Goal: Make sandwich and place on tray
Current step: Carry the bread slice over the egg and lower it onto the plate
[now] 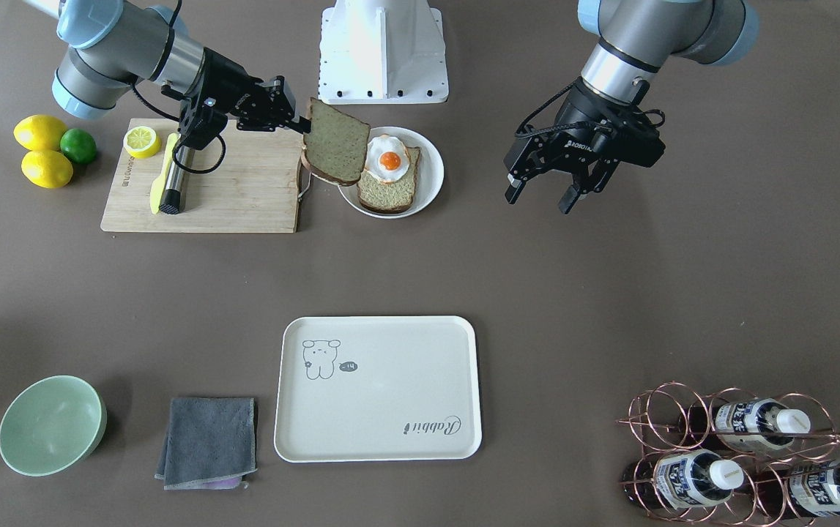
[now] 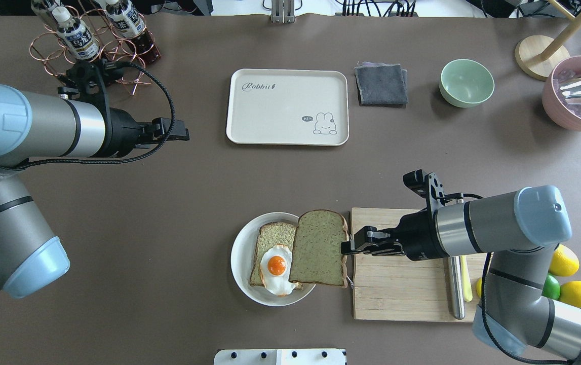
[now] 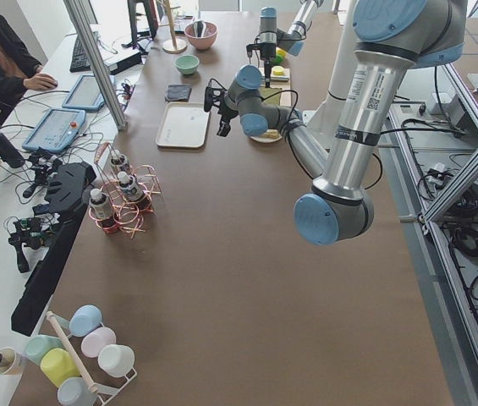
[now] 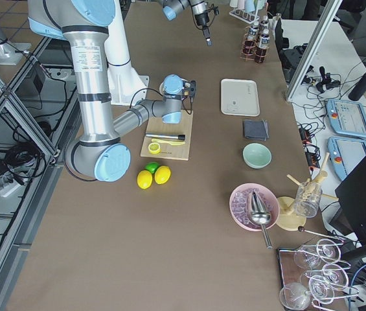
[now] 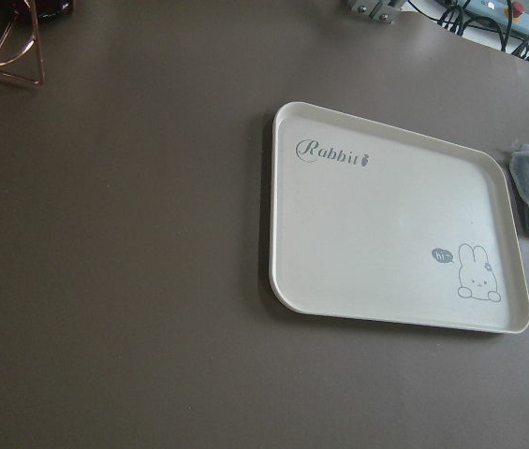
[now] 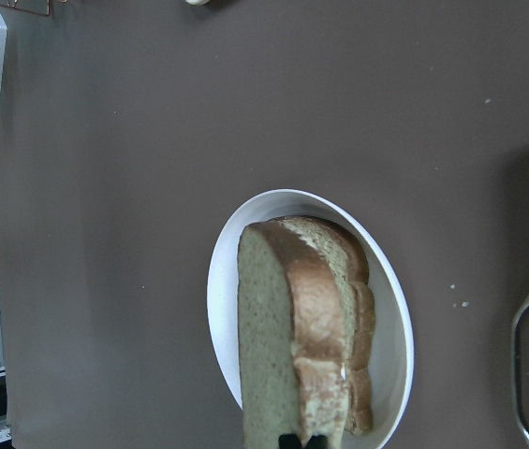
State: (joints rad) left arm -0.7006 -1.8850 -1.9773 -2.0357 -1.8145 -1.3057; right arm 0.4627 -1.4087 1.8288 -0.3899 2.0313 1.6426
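I should use my right gripper to release the tan bread slice, now tilted above the plate's rim, on top of the fried egg (image 1: pixel 394 164) that is on the round white plate.
My right gripper (image 1: pixel 301 124) is shut on the edge of a tan bread slice (image 1: pixel 337 143) and holds it tilted above the cutting-board side of the round white plate (image 1: pixel 430 176). It also shows in the overhead view (image 2: pixel 319 248) and the right wrist view (image 6: pixel 273 346). On the plate lies the other bread slice (image 1: pixel 390 194) with the fried egg (image 1: pixel 389 159) on it. The cream tray (image 1: pixel 379 395) lies bare at the table's far side; the left wrist view (image 5: pixel 386 234) looks at it. My left gripper (image 1: pixel 538 201) is open and empty, hovering near the tray.
A wooden cutting board (image 1: pixel 244 190) with a knife (image 1: pixel 171 183) and a lemon half (image 1: pixel 141 140) lies under my right arm. Lemons and a lime (image 1: pixel 80 147) sit beside it. A green bowl (image 1: pixel 52 424), a grey cloth (image 1: pixel 207 441) and a copper bottle rack (image 1: pixel 742 454) flank the tray.
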